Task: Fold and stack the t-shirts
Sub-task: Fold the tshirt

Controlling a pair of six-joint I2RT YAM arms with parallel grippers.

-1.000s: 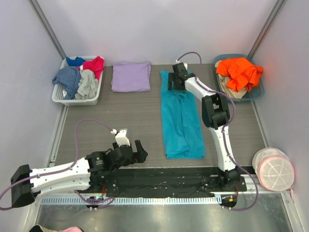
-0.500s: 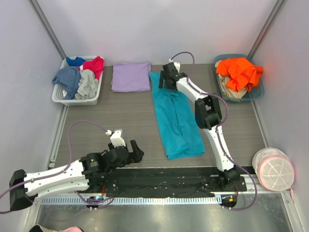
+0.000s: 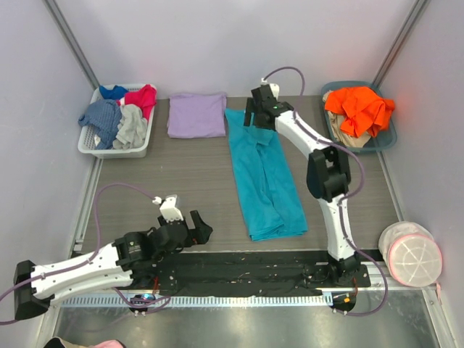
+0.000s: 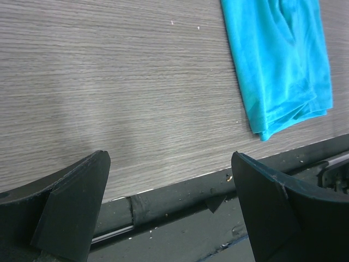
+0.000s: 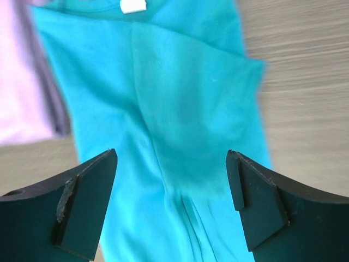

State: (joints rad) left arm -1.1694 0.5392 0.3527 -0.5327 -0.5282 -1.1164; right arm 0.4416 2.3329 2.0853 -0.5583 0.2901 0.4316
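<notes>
Next, my left gripper moves next to the near corner (image 3: 252, 238) (image 4: 263, 134) of the teal t-shirt, on the side by the white basket, and closes there.
The teal t-shirt (image 3: 264, 177) lies folded into a long strip, slanting from the far middle toward the near right. Its white neck label (image 5: 133, 5) is at the far end. My right gripper (image 3: 254, 119) hovers open over that far end. In the right wrist view its fingers straddle the wrinkled teal cloth (image 5: 180, 109) without touching it. The lavender t-shirt (image 3: 196, 114) rests folded just left of it, and its edge (image 5: 22, 82) shows in the right wrist view. My left gripper (image 3: 203, 226) is open and empty low near the table's front edge, with the teal t-shirt's near end (image 4: 278, 65) to its right.
A white basket (image 3: 93, 147) of red, blue and grey garments stands at the far left. A teal bin (image 3: 388, 139) with an orange garment is at the far right. A round white container (image 3: 413, 254) sits near right. The black base rail (image 3: 246, 264) runs along the front edge.
The far end of the teal t-shirt has slid left, so the strip now slants. My right gripper moved left with it, then a little back. My left arm drew back toward the near left.
</notes>
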